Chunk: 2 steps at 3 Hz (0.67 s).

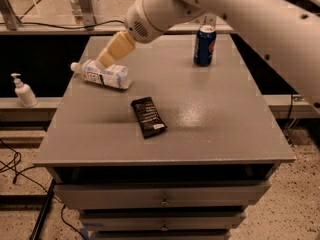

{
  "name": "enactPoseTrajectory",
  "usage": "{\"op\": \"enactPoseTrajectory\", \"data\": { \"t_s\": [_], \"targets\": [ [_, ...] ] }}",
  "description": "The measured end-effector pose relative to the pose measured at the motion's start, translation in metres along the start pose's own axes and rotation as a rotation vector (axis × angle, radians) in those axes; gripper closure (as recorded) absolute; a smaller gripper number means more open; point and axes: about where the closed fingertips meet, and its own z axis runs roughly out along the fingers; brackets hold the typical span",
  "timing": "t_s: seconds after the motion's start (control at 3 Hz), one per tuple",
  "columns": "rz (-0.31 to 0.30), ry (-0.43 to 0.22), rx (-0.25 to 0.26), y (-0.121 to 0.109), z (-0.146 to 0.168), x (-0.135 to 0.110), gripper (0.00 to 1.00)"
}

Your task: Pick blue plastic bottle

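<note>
Next, my gripper moves to close on the base half [109, 76] of the blue plastic bottle, keeping away from the white cap at its other end.
The clear plastic bottle [102, 74] lies on its side at the left of the grey table top [210, 114], white cap pointing left, pale blue-white label facing up. My gripper [108, 59], with cream-coloured fingers, hangs just above the bottle's middle, reaching in from the upper right on the white arm [225, 9]. It is close over the bottle, and contact cannot be told.
A dark blue soda can [205, 45] stands upright at the back right of the table. A black snack bar wrapper [148, 116] lies near the middle. A white pump dispenser bottle [23, 91] stands on a ledge left of the table. Drawers sit below the top.
</note>
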Motion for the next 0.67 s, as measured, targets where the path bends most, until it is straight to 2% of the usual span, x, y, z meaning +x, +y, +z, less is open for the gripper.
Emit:
{"op": "enactPoseTrajectory", "data": {
  "t_s": [0.33,0.67],
  "targets": [
    [0.031,-0.021,-0.034,0.001,0.045,-0.007,0.00],
    [0.042,-0.022,-0.057,-0.001,0.078,0.005,0.00]
  ]
}}
